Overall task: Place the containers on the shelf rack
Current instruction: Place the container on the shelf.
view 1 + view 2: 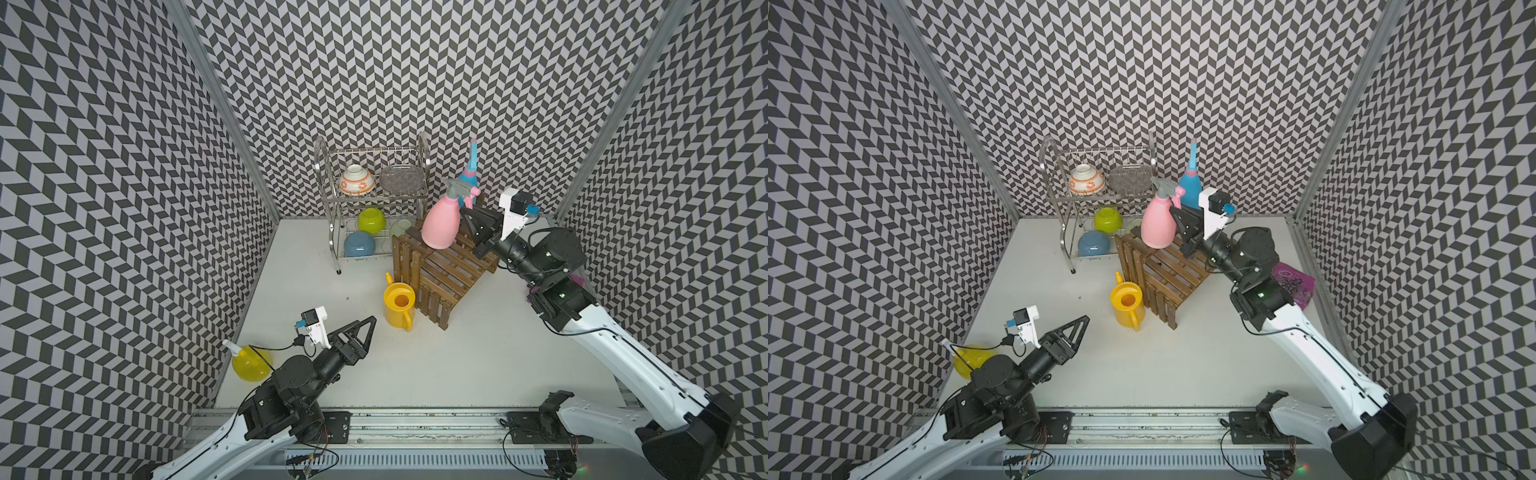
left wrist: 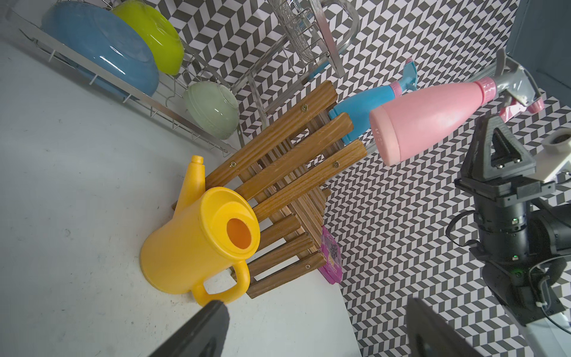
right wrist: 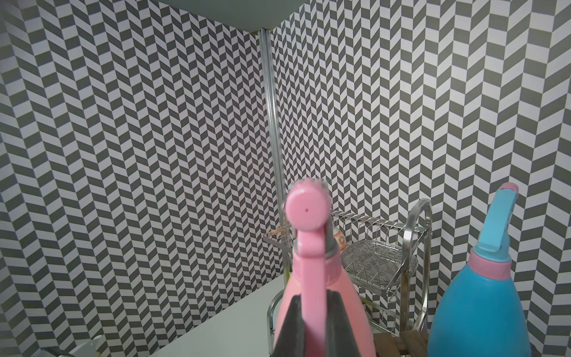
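Observation:
I will use my right gripper to set the pink spray bottle down on the brown shelf rack's top corner [image 1: 428, 239] next to the silver wire dish rack. The pink bottle is held over the rack's top.
My right gripper [image 3: 313, 299] is shut on the trigger of the pink spray bottle [image 1: 440, 222], which it holds upright over the top of the brown shelf rack [image 1: 444, 270]; in the left wrist view the bottle's base is clear of the wood. On the rack's top tier, at the back, stands the blue spray bottle [image 1: 469, 174]. The yellow watering can [image 1: 399, 305] stands on the table against the rack's front left. My left gripper [image 2: 315, 304] is open, a short way from the can's handle. Behind my left arm, the round yellow spray bottle [image 1: 249, 363] stands by the left wall.
A silver wire dish rack [image 1: 332, 232] with several bowls stands at the back, left of the shelf rack. A purple package [image 1: 1293, 284] lies by the right wall under my right arm. Patterned walls close in three sides.

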Tool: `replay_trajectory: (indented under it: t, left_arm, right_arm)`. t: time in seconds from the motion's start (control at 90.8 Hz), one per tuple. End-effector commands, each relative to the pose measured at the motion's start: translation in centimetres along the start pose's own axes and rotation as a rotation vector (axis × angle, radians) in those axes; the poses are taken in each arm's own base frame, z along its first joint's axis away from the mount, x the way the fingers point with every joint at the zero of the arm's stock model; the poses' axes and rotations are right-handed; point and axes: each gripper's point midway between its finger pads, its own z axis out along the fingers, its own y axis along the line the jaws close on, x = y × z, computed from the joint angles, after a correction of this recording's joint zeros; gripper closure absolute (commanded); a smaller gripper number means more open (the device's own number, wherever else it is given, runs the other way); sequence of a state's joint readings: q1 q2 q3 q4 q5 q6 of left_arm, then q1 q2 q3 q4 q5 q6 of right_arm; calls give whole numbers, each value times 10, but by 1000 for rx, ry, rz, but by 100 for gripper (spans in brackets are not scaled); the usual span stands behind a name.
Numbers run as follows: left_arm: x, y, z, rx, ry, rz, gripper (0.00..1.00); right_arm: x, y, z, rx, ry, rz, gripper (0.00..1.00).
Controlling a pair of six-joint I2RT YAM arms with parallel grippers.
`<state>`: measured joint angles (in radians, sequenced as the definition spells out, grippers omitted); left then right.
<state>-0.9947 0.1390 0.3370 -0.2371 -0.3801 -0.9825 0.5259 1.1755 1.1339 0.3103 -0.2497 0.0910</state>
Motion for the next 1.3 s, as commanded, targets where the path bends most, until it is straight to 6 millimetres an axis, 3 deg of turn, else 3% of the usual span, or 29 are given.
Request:
replay_trajectory:
  t: [0.0, 0.892, 1.135, 1.289]
  left_arm:
    - [-2, -2, -2, 3, 1, 2, 8]
    - [-5, -1, -1, -12, -17, 9, 8]
    - [-6, -1, 1, -16, -24, 19, 8]
    - [-6, -2, 3, -17, -25, 27, 8]
  right_arm:
    - [-35, 3, 5, -25, -104, -49, 100]
    - [21, -22, 52, -25, 16, -64, 95]
    - [42, -24, 57, -39, 61, -59, 74]
    - [42, -22, 51, -42, 57, -68, 53]
